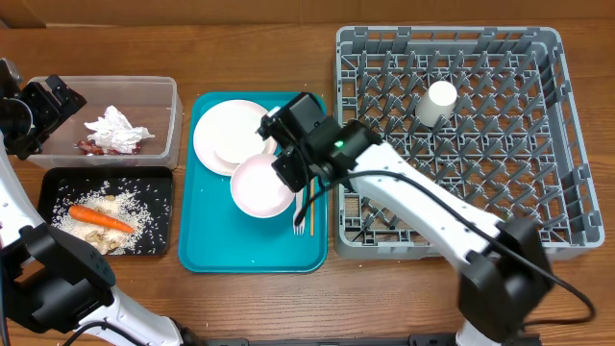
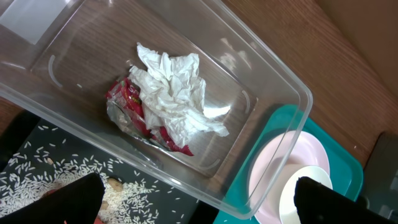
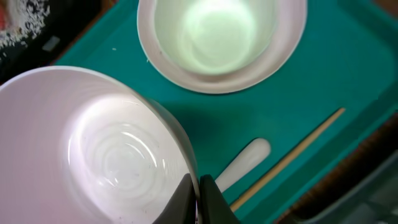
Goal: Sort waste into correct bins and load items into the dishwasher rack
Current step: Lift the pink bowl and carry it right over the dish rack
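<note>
My right gripper needs to release the pink bowl. It will let it go between the white cup and the dishwasher rack's back corner [image 1: 401, 78].
My right gripper [image 1: 284, 165] [image 3: 199, 193] is shut on the rim of the pink bowl [image 1: 258, 187] [image 3: 93, 155], held just above the teal tray [image 1: 250, 245]. Beside it lies the large white plate [image 1: 219, 123] [image 3: 147, 43] with the small white bowl [image 1: 238, 152] [image 3: 217, 34] on it. Fork [image 1: 299, 216] [image 3: 245, 163] and chopstick [image 1: 307, 213] [image 3: 298, 146] lie on the tray's right side. A white cup [image 1: 439, 103] sits in the dishwasher rack [image 1: 538, 221]. My left gripper [image 1: 58, 108] [image 2: 199, 208] hangs open and empty over the clear tub [image 1: 176, 115], which holds the napkin [image 2: 177, 93] and red wrapper [image 2: 127, 102].
The black tray [image 1: 53, 175] in front of the tub holds a carrot [image 1: 101, 218], rice [image 1: 144, 207] and beige scraps. The rack's grey wall stands right next to the teal tray's right edge. My right arm reaches across the rack's front left corner.
</note>
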Controlling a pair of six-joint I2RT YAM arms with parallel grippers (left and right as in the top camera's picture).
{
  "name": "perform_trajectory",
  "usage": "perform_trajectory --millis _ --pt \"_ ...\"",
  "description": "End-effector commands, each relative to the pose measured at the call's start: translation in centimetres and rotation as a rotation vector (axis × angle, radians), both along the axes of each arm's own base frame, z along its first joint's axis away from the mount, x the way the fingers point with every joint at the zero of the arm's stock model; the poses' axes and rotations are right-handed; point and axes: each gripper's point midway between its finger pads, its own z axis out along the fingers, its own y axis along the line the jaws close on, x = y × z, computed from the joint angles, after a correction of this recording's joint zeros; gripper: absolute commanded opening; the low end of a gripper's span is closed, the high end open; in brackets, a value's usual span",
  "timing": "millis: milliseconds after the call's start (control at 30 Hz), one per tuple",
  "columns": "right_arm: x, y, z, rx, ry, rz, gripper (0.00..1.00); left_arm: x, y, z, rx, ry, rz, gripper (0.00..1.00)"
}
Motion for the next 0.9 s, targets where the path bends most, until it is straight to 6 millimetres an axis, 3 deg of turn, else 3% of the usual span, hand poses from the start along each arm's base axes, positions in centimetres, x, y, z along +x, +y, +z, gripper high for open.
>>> perform_trajectory --millis 0,167,467,667,867 --pt "2.4 -1.7 6.5 0.012 -0.214 -0.095 0.04 0.0 -0.1 -0.4 -0.009 0.012 0.006 1.00" --pt "6.5 -6.9 12.2 -0.146 -0.548 -0.304 0.04 0.0 -0.1 -0.4 -0.009 0.012 0.006 1.00" --pt "11.3 -12.6 20.2 -0.329 -0.936 -0.520 0.04 0.0 -0.1 -0.4 -0.009 0.012 0.006 1.00" --pt "14.2 -18.2 21.4 -0.347 -0.963 -0.655 0.04 0.0 -0.1 -0.4 -0.009 0.012 0.006 1.00" --pt "16.9 -21.9 19.5 -0.450 -0.944 -0.662 0.04 0.0 -0.1 -0.4 -0.009 0.012 0.006 1.00"
